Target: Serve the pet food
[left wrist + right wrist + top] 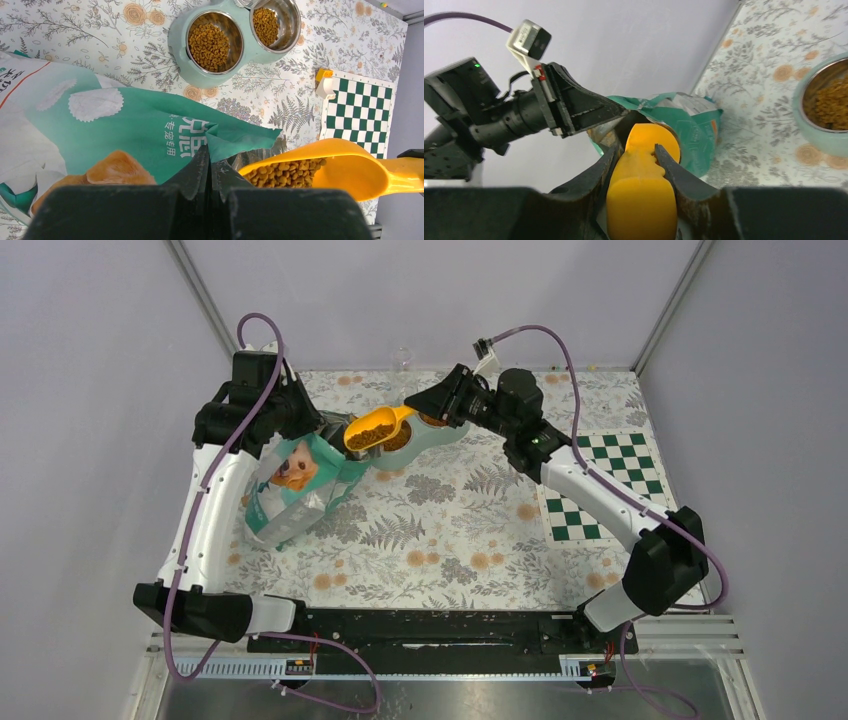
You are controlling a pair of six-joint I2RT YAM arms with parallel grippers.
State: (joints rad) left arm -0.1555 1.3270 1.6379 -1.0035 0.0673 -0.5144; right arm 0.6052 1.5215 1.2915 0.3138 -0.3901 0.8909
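Observation:
The orange scoop, now held above the bag's mouth, will be released on the fern print [507, 479] beside the green-and-white checkered mat by my right gripper.
The pet food, brown kibble, fills the orange scoop [378, 427] and shows heaped in it in the left wrist view [285, 172]. More kibble lies in both steel bowls of the teal double feeder [180, 55], which stands behind the scoop in the top view [445, 438]. My right gripper [636, 148] is shut on the scoop's handle [644, 200] and holds it above the mouth of the teal-and-white bag [300, 480]. My left gripper [210, 152] is shut on the bag's top edge [235, 135] and holds it up.
A green-and-white checkered mat [600, 485] lies at the right of the floral tablecloth, with a small yellow-and-white piece [324, 82] at its corner. Grey walls close in the back and both sides. The bag leans at the left.

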